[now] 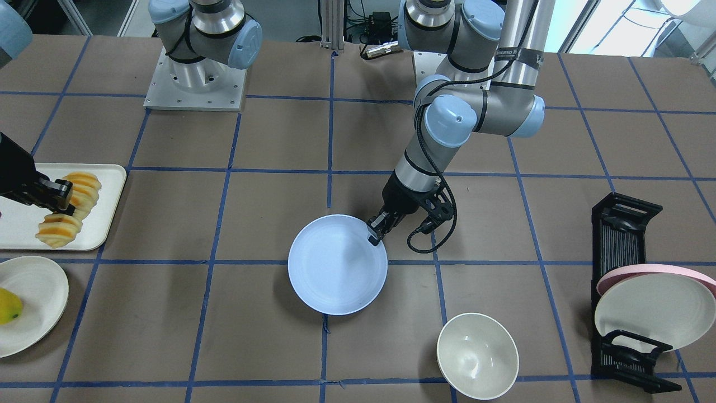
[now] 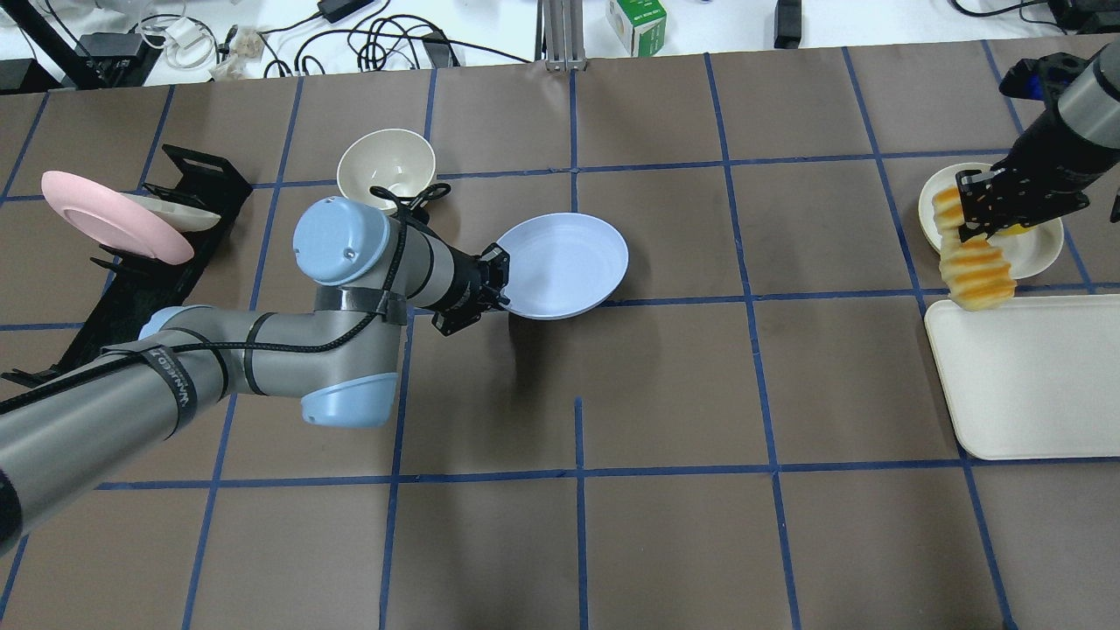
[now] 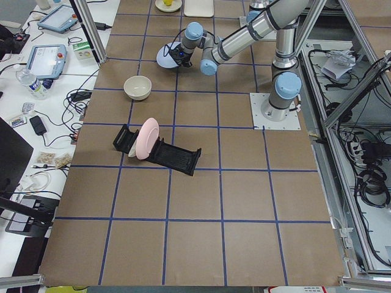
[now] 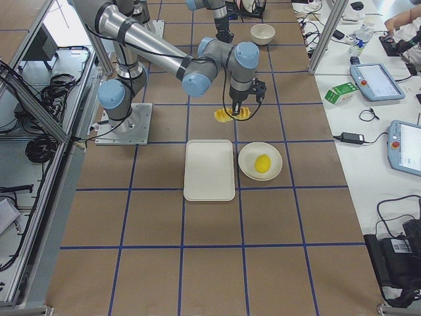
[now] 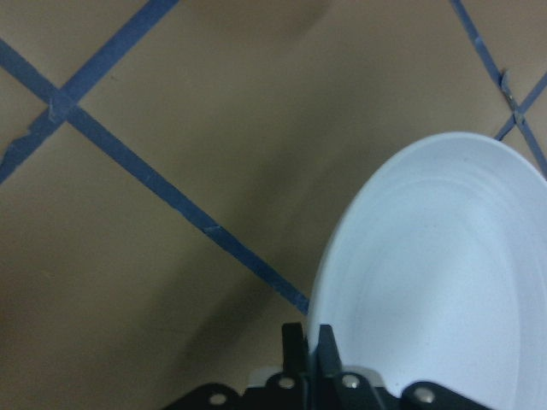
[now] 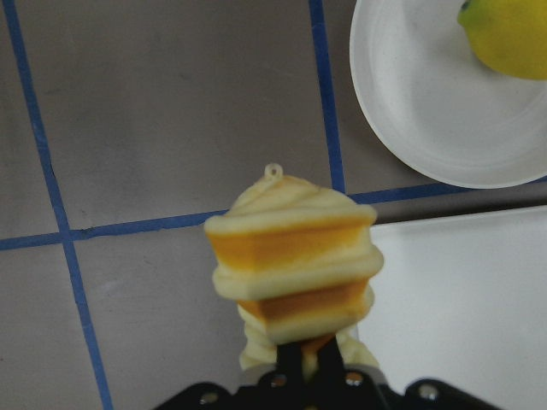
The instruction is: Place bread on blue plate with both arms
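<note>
Next, I release the bread with my right gripper across the middle of the blue plate (image 1: 337, 277).
The blue plate (image 1: 337, 268) is near the table's middle. My left gripper (image 1: 373, 235) is shut on its rim, at the edge nearest the robot. The grip also shows in the overhead view (image 2: 500, 282) and in the left wrist view (image 5: 309, 342), where the plate (image 5: 444, 282) fills the right side. The gripped edge looks slightly raised. The bread (image 1: 71, 211), orange and pale yellow, hangs bent from my right gripper (image 1: 62, 202), which is shut on its middle. It is held above the cream tray's (image 1: 22, 229) edge. It also shows in the overhead view (image 2: 973, 267) and the right wrist view (image 6: 295, 265).
A white plate (image 1: 33, 313) with a yellow fruit (image 1: 8, 305) lies beside the tray. A cream-white bowl (image 1: 477, 355) stands near the blue plate. A black dish rack (image 1: 621, 240) holds a pink plate and a white one at the table's right end.
</note>
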`<state>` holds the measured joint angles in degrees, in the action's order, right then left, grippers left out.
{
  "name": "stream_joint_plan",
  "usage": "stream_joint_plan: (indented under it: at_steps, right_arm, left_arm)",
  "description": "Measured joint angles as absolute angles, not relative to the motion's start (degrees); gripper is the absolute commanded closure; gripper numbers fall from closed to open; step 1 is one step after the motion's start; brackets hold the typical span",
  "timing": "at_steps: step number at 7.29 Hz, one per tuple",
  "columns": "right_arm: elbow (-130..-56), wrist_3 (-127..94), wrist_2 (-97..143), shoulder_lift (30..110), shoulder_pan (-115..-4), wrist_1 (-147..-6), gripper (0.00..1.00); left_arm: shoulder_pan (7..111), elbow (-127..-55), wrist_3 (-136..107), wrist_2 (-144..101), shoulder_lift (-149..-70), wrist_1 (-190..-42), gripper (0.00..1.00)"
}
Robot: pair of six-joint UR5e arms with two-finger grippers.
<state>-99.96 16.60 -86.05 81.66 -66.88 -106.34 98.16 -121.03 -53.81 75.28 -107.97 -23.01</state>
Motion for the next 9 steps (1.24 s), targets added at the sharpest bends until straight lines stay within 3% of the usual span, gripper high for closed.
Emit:
stream_joint_plan:
  at_steps: [1, 2, 5, 9]
  right_arm:
    - [-99.9, 15.3, -85.4, 81.3, -69.4, -107.1, 0.94]
    - [-99.8, 12.9, -84.5, 80.9, -71.5, -107.8, 0.94]
    - [-99.3, 4.7, -83.1, 80.2, -77.4, -109.3, 0.95]
    - [-97.5, -15.2, -82.2, 73.9, -93.4, -119.0, 0.95]
  left_arm:
    - [98.8, -121.2, -54.0, 76.1, -109.7, -20.4, 0.17]
    - [99.0, -120.9, -53.9, 76.9, -110.3, -19.1, 0.01]
    - [98.5, -113.9, -48.6, 78.0, -108.9, -27.7, 0.00]
    - [94.9, -89.6, -28.3, 84.1, -105.8, -73.0, 0.00]
